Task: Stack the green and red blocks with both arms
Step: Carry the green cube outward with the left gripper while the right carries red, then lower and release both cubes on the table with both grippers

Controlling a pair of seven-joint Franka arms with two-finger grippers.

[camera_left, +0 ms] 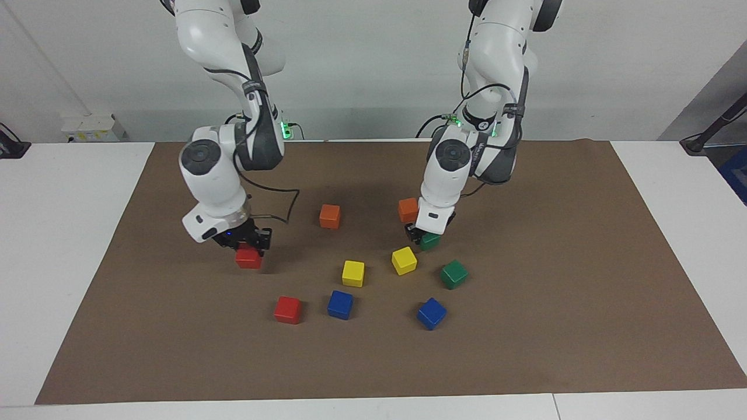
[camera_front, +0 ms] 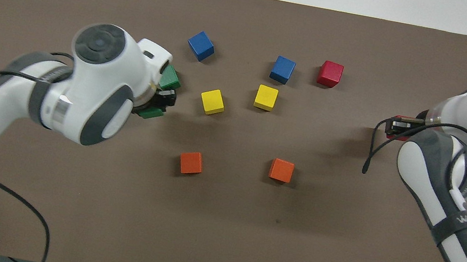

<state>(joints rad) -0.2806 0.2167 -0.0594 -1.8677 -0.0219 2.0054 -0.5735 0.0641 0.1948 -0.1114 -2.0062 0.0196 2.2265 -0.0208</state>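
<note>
My left gripper is to let go of the green block, now still well above the mat, on the brown mat (camera_front: 61, 82) under its own white wrist.
My right gripper (camera_left: 248, 244) is shut on a red block (camera_left: 249, 258), well above the mat toward the right arm's end; in the overhead view only an edge of this block (camera_front: 399, 133) shows under the gripper (camera_front: 400, 127). The second red block (camera_left: 288, 310) (camera_front: 330, 74) lies loose on the mat, farther from the robots. My left gripper (camera_left: 421, 236) (camera_front: 163, 100) is shut on a green block (camera_left: 430, 240) (camera_front: 151, 112), still well above the mat. The second green block (camera_left: 454, 274) (camera_front: 170, 77) lies loose close by, farther from the robots.
Two orange cubes (camera_left: 330, 216) (camera_left: 408, 210) lie nearer to the robots, one near the left gripper but lower. Two yellow cubes (camera_left: 353, 273) (camera_left: 404, 260) and two blue cubes (camera_left: 340, 304) (camera_left: 431, 313) lie mid-mat between the loose red and green blocks. A brown mat (camera_left: 554, 326) covers the table.
</note>
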